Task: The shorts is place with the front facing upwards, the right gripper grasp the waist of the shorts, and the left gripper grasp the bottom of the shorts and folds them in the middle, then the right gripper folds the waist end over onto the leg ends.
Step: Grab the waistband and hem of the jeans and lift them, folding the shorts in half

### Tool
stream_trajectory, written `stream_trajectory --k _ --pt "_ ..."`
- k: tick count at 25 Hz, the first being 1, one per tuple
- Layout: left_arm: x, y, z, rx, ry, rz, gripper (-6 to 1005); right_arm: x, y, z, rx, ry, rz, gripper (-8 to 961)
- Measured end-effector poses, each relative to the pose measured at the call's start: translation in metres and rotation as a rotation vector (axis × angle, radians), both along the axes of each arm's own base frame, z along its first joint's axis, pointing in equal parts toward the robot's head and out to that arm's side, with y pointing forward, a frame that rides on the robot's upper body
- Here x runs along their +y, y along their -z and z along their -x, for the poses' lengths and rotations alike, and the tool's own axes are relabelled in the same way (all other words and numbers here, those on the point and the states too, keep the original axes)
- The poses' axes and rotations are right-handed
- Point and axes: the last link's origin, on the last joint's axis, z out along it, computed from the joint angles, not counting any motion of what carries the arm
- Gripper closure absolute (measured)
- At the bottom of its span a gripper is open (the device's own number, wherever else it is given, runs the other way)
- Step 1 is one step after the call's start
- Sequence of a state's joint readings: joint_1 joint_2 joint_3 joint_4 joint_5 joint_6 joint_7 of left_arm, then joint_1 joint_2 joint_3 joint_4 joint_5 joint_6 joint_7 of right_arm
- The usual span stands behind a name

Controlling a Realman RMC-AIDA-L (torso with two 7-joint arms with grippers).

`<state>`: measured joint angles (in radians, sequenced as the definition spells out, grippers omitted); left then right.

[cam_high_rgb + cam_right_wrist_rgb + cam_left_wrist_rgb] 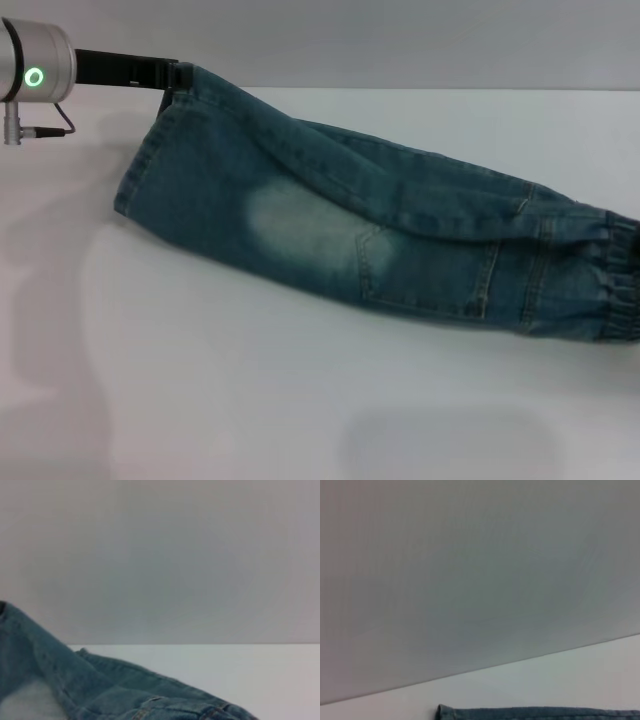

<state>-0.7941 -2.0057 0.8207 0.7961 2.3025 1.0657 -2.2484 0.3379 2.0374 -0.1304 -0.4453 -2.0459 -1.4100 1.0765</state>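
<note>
Next, I let go of the shorts' bottom corner with my left gripper, setting it on the white table (pixel 231 97) just short of the grey wall.
The blue-green denim shorts (pixel 350 220) lie on the white table, folded lengthwise so one leg rests on the other, with a pale faded patch (pixel 300 225) facing up. The bottom of the shorts (pixel 150 150) is at the far left. Its far corner is drawn up to my left gripper (pixel 181 77), which is shut on it. The ruffled waist (pixel 618 280) reaches the right edge of the head view. My right gripper is out of view. A strip of hem (pixel 535 713) shows in the left wrist view, and denim folds (pixel 100 690) show in the right wrist view.
The white table (pixel 300 400) stretches in front of the shorts toward me. A grey wall (pixel 400 40) stands behind the table's far edge. The left arm with its green ring light (pixel 35 77) hangs over the far left corner.
</note>
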Motion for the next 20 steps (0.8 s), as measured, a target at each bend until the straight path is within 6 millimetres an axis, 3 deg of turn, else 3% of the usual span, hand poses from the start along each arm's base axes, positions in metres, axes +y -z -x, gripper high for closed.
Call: stream_trajectory --k 10,20 --pt "0.006 0.000 -0.005 0.011 0.027 -0.053 983 -0.002 0.001 -0.004 0.002 0.012 -0.101 955" --pt "0.014 0.005 -0.012 0.030 0.056 -0.111 983 0.009 0.005 0.002 0.019 0.020 -0.237 954"
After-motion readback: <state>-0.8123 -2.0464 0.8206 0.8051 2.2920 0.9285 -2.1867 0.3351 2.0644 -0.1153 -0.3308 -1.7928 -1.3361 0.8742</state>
